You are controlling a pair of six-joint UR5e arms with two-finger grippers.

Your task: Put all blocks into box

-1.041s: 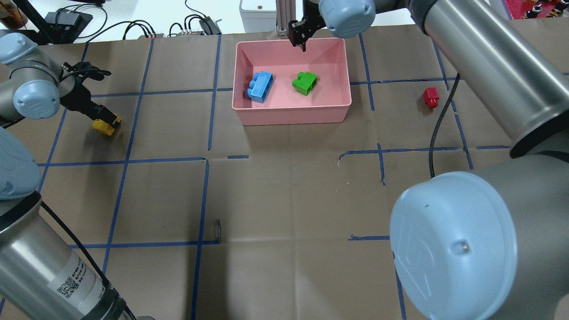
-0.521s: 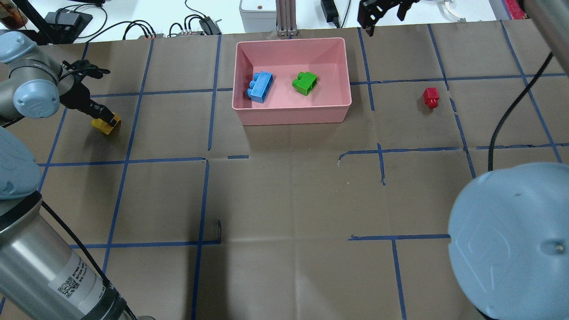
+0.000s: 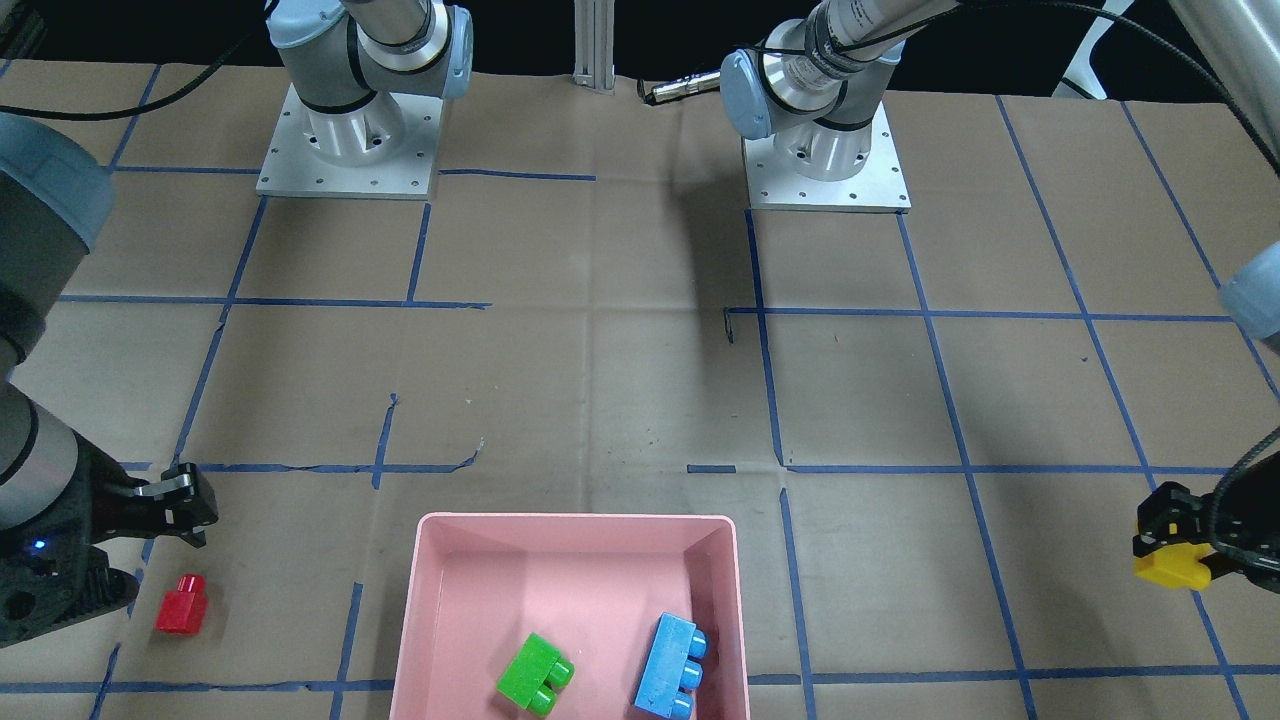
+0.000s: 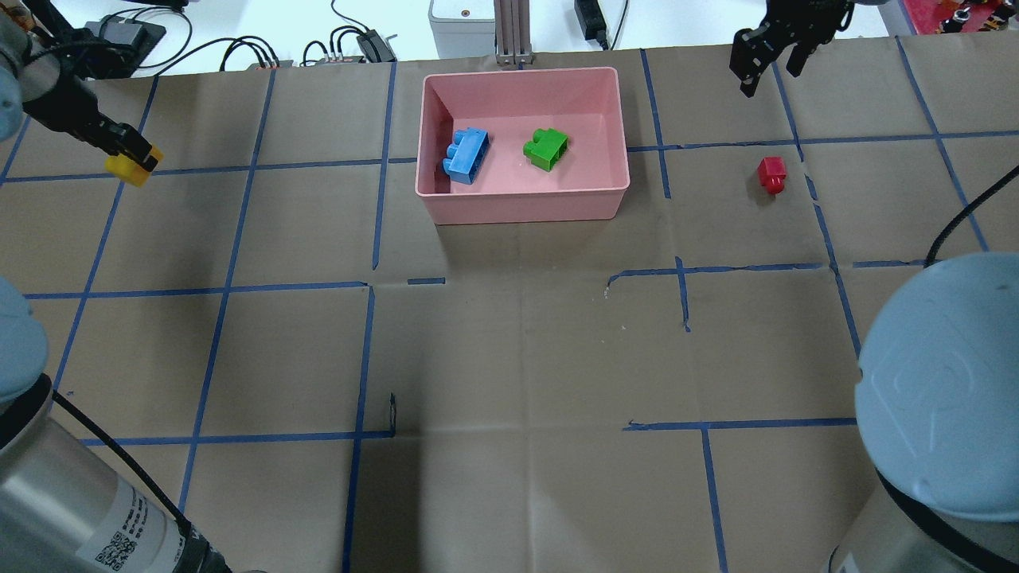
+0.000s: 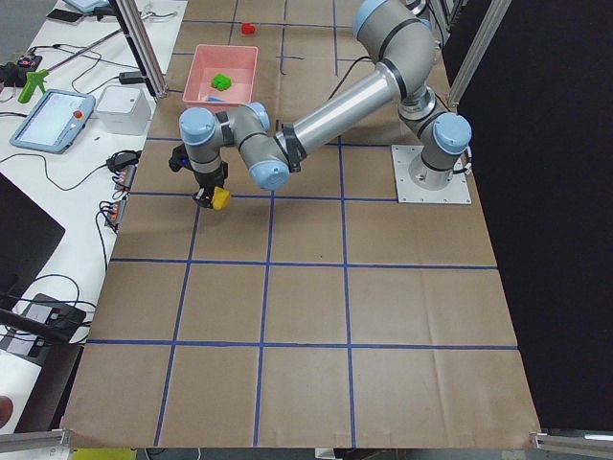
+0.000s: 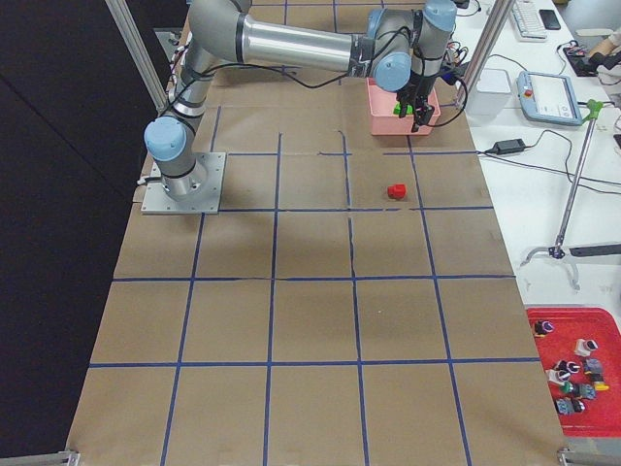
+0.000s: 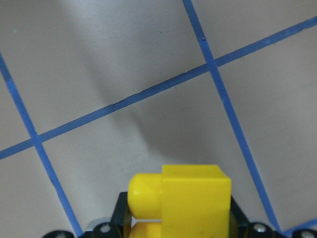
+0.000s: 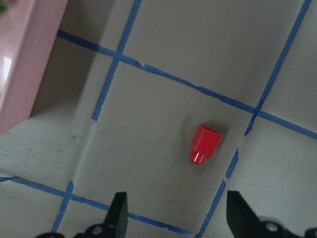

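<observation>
Next, I let go of the yellow block with my left gripper in the pink box [image 3: 630,660], between the green block and the light blue block. The yellow block is still above the table.
The pink box [image 4: 521,208] holds the light blue block [image 4: 466,155] and the green block [image 4: 546,149]. My left gripper [image 4: 131,155] is shut on the yellow block [image 4: 130,169] and holds it above the table, far left of the box. The yellow block fills the bottom of the left wrist view [image 7: 188,198]. The red block [image 4: 771,173] lies on the table right of the box. My right gripper [image 4: 766,72] is open and empty, above and just beyond the red block, which shows between its fingers in the right wrist view [image 8: 204,143].
Brown paper with blue tape lines covers the table. Cables, a white unit [image 4: 462,16] and a metal post [image 4: 509,32] stand past the far edge. The arm bases [image 3: 825,150] are at the robot's side.
My left gripper has lifted the yellow block off the table, almost straight up. My right gripper has moved right, from over the box to near the red block.
</observation>
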